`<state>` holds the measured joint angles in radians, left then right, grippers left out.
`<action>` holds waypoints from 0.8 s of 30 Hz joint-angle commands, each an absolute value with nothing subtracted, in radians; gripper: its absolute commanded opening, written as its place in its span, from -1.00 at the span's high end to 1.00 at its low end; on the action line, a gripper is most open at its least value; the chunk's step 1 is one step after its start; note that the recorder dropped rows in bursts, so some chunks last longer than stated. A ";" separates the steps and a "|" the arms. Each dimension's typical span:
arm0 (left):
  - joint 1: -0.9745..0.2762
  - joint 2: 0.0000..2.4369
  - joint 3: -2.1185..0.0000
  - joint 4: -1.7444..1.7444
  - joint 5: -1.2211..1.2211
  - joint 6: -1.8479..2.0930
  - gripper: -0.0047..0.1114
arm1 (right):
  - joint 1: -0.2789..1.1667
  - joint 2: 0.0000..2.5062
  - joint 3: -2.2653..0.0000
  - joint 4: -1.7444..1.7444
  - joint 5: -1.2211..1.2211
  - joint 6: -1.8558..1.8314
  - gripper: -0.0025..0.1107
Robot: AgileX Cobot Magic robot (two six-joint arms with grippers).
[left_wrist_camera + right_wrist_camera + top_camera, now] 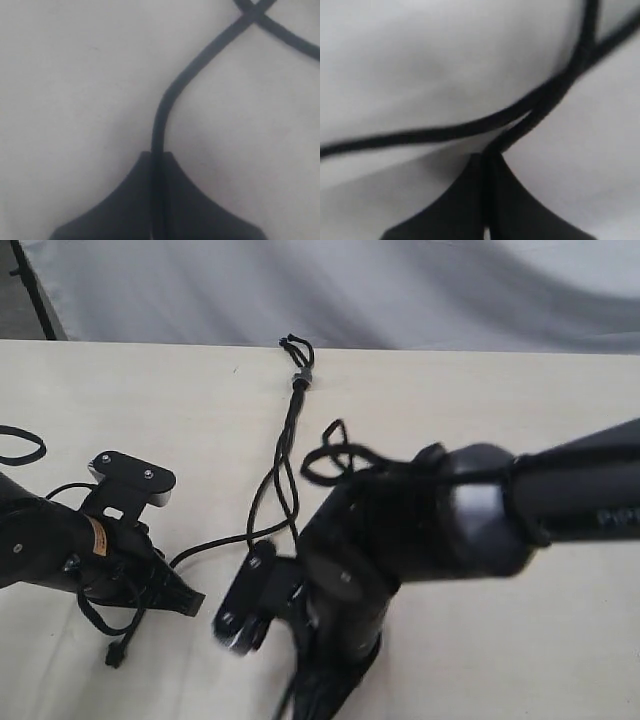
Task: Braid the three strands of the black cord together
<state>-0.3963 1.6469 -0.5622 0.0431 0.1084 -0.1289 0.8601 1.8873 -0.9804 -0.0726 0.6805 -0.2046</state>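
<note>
Next, I drop the black cord's end with my right gripper on the bare pale table [438, 601] just below the bulky arm. The cord is still held in my right gripper and needs to be carried there first.
The black cord lies on the pale table, its grey band [301, 375] and short loops [296, 344] at the far edge. Below the band the strands [286, 455] run twisted together towards me. One strand [215, 548] curves off left into my left gripper [196, 602], which is shut on it. In the left wrist view this strand [172, 90] leaves the shut gripper [160, 156] and crosses another further out. My right gripper [487, 157] is shut on a second strand [547, 102], with another strand [420, 134] passing across it. In the exterior view the right arm hides that grip.
The bulky right arm [440, 510] covers the table's middle, with a thin black loop [335, 452] beside it. A black ring [22, 445] lies at the left edge. A short black end [115, 655] hangs below the left wrist. Grey cloth [350, 290] backs the table.
</note>
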 commanded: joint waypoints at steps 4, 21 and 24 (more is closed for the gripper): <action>-0.393 1.640 -0.556 0.046 0.123 -0.139 0.91 | 0.917 1.665 -0.953 -0.077 0.558 -0.177 0.96; -0.393 1.640 -0.570 0.046 0.223 -0.139 0.91 | 0.448 1.598 -0.854 -0.117 0.475 -0.097 0.96; -0.393 1.640 -0.570 0.046 0.237 -0.139 0.91 | 0.414 1.644 -0.813 -0.117 0.419 -0.097 0.96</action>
<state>-0.3963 1.6469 -0.5669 0.0431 0.2059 -0.1331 0.4437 1.6114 -0.8463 -0.1089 0.4771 -0.1034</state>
